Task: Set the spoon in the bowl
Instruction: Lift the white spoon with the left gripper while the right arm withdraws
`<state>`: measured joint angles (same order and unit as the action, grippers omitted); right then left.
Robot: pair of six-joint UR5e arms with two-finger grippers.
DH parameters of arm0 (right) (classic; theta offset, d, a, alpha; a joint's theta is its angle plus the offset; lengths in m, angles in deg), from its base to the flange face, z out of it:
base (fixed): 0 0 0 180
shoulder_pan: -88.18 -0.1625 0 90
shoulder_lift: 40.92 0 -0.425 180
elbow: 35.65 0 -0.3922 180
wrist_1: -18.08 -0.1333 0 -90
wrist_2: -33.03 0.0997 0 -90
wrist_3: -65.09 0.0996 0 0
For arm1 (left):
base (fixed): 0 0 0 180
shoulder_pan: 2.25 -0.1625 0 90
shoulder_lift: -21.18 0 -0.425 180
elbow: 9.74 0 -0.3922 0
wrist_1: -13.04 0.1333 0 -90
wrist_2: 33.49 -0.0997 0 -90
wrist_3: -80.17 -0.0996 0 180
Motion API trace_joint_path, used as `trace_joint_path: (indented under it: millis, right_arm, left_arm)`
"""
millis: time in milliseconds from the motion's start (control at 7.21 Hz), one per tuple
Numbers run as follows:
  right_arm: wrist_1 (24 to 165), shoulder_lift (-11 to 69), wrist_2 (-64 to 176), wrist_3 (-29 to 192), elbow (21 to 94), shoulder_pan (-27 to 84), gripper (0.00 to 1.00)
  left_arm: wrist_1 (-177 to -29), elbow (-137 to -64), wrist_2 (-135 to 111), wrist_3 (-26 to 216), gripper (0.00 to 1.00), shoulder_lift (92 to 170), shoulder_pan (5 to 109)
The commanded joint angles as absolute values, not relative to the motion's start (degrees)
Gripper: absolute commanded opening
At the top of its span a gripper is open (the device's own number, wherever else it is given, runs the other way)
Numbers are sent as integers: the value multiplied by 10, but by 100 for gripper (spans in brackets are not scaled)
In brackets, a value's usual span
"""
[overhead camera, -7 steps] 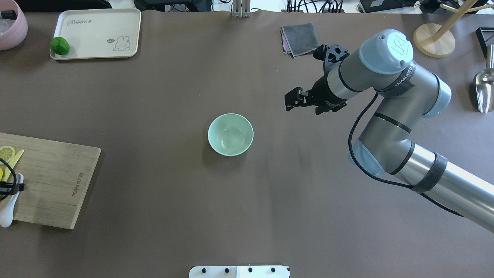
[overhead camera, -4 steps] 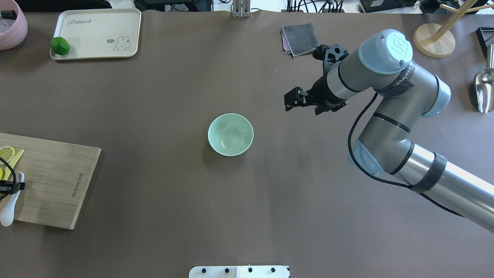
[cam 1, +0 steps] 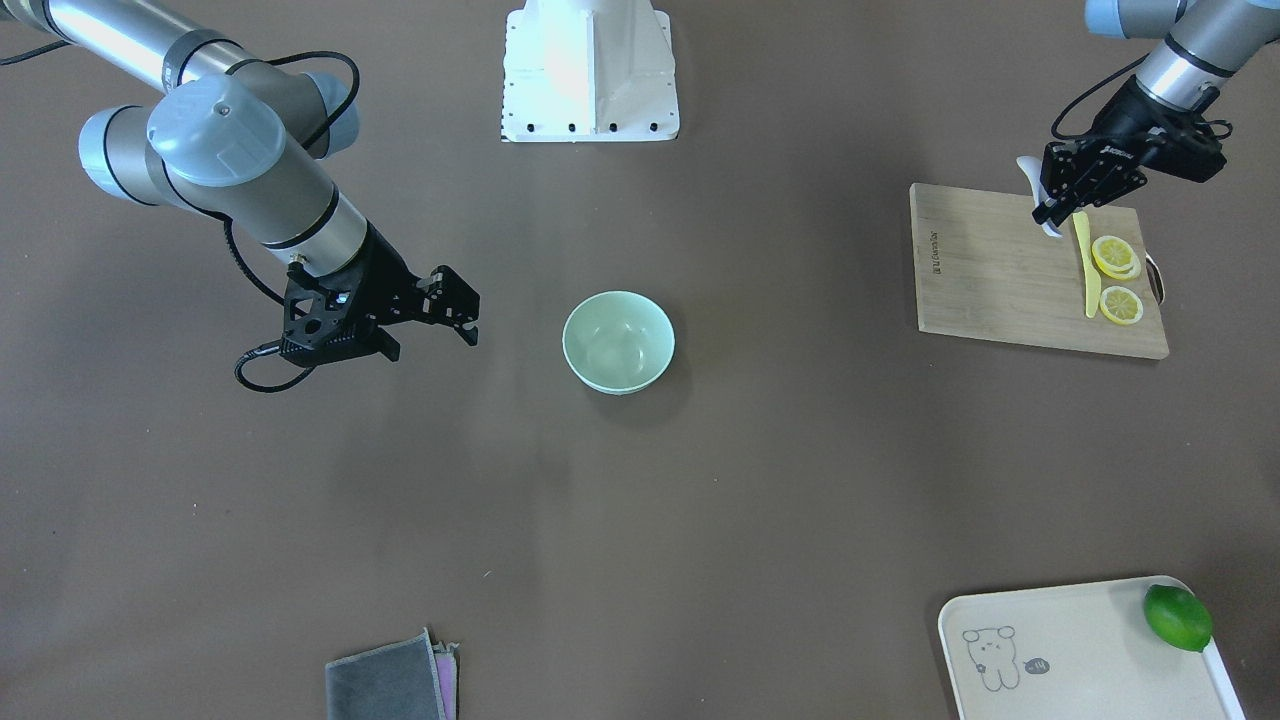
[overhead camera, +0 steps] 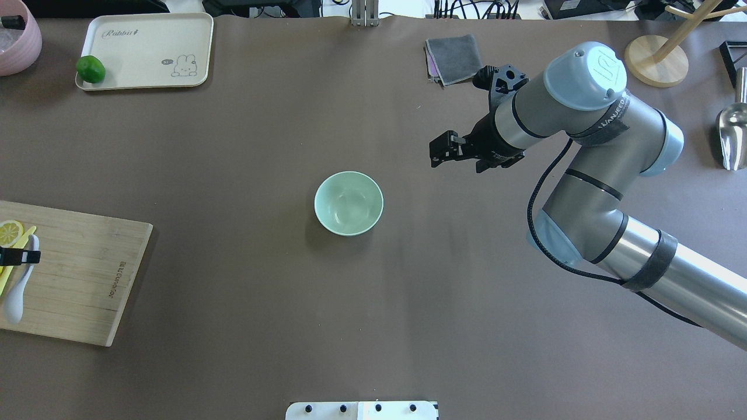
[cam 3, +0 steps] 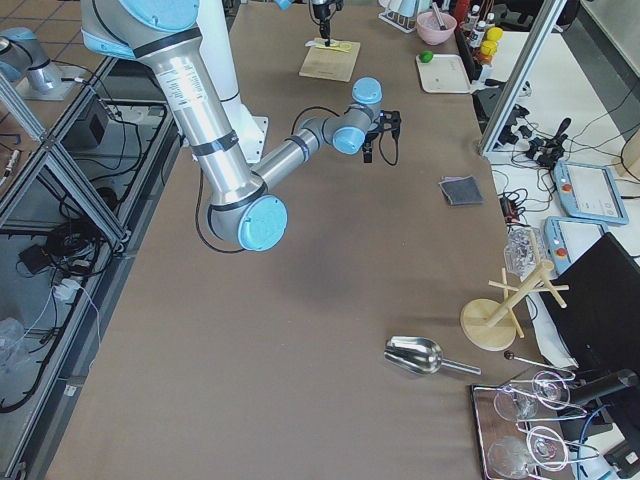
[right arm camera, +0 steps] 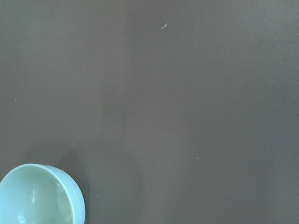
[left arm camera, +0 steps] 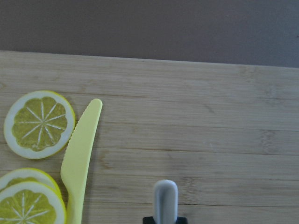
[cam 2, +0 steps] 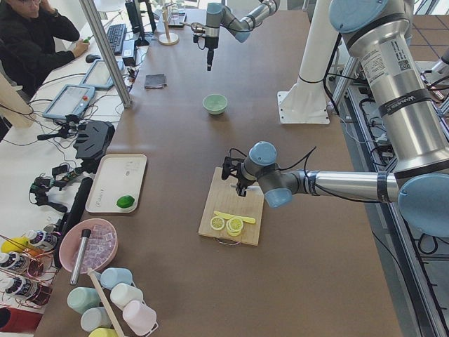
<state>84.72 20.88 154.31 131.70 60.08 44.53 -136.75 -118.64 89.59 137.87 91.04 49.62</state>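
The white spoon will leave my left gripper inside the pale mint-green bowl (cam 1: 619,370), handle over the bowl's rim toward the cream tray.
The pale mint-green bowl (overhead camera: 349,203) stands upright and empty in the middle of the table; it also shows in the front view (cam 1: 618,342) and at the lower left corner of the right wrist view (right arm camera: 39,196). My left gripper (overhead camera: 20,255) (cam 1: 1058,198) is shut on the handle of the white spoon (overhead camera: 14,294) (cam 1: 1028,168), over the near end of the wooden cutting board (overhead camera: 87,274), far left of the bowl. The handle tip shows in the left wrist view (left arm camera: 166,198). My right gripper (overhead camera: 439,150) (cam 1: 462,310) is open and empty, above the table to the right of the bowl.
A yellow knife (cam 1: 1085,265) and lemon slices (cam 1: 1115,255) lie on the board. A cream tray (overhead camera: 146,49) with a lime (overhead camera: 90,69) sits far left. A grey cloth (overhead camera: 455,58), wooden stand (overhead camera: 656,61) and metal scoop (overhead camera: 732,137) are far right.
My left gripper has carried the spoon away from the robot's side, from the board's near edge to over the board. The right arm has barely shifted.
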Motion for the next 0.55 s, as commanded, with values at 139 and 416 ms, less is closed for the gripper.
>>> trace_joint_path:
  millis: [139, 416]
  right_arm:
    - [854, 239, 1595, 1287, 602, 387, 100]
    - [866, 311, 1663, 1149, 602, 304, 100]
  left_arm:
    - [-1311, -1163, 941, 1502, 0, 1143, 527]
    - [-1301, -1104, 920, 1583, 0, 1292, 505]
